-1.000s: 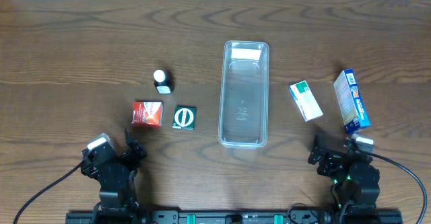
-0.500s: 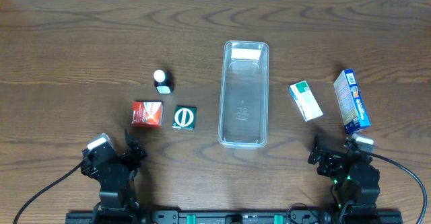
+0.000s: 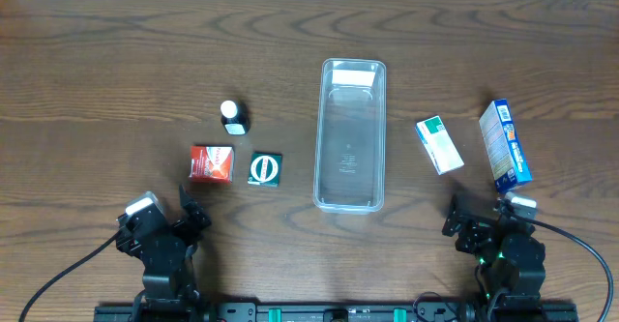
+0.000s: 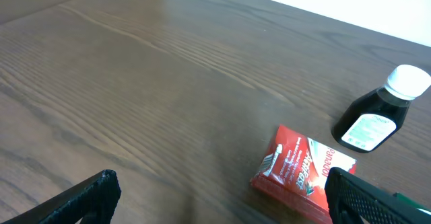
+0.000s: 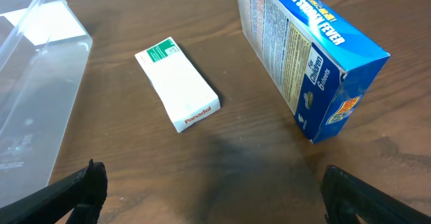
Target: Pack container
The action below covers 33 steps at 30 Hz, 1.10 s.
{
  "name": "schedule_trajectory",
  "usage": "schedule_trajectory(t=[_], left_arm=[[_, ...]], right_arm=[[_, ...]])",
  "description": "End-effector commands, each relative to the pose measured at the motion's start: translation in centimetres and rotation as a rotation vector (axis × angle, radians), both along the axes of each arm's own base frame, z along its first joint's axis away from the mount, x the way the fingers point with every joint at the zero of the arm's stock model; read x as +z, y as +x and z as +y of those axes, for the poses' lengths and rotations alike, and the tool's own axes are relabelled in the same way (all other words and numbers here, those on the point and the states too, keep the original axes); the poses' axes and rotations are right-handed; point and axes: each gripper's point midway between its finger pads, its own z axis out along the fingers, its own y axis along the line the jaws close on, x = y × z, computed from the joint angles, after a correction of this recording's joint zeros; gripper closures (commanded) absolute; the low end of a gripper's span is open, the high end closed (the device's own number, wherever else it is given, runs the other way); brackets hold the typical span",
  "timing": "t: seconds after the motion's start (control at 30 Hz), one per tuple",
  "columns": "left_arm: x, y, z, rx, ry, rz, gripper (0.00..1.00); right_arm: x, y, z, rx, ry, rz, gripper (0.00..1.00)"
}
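Observation:
My right gripper moves to the blue box next and closes on the blue box's far half [image 3: 507,130], just short of its barcode.
The clear plastic container [image 3: 350,136] lies lengthwise in the middle of the table, white label at its far end, nothing in it; its corner shows in the right wrist view [image 5: 34,69]. My left gripper [image 3: 186,218] is open and empty at the front left, near the red box [image 3: 211,163] [image 4: 303,171]. A green box [image 3: 264,168] and a dark bottle with a white cap [image 3: 233,117] [image 4: 377,113] lie nearby. My right gripper [image 3: 466,220] is open and empty at the front right, short of the white box [image 3: 439,145] [image 5: 178,83] and blue box [image 3: 506,144] [image 5: 303,49].
The brown wooden table [image 3: 116,71] carries only these things. Both arm bases stand at the front edge, with black cables trailing to either side.

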Motion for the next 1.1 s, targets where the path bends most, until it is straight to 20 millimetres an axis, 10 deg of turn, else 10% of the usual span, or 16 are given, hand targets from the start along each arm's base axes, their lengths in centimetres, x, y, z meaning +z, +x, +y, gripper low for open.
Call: schedule_trajectory(t=[0.0,0.27,0.53,0.83,1.07], left_arm=[[-0.8,-0.1,0.2,0.01,-0.001,0.013,0.02],[-0.8,-0.1,0.2,0.01,-0.001,0.013,0.02],[-0.8,-0.1,0.2,0.01,-0.001,0.013,0.02],[-0.8,-0.1,0.2,0.01,-0.001,0.013,0.02],[-0.8,-0.1,0.2,0.01,-0.001,0.013,0.02]], right_arm=[[0.0,0.0,-0.2,-0.016,0.011,-0.006,0.01],[1.0,0.6,2.0,0.067,0.132,-0.051,0.01],[9.7,1.2,5.1,0.28,0.115,-0.223,0.01],[18.3,5.1,1.0,0.135,-0.111,0.04,0.01],[17.1,9.0,-1.2,0.134,-0.148,0.44,0.01]])
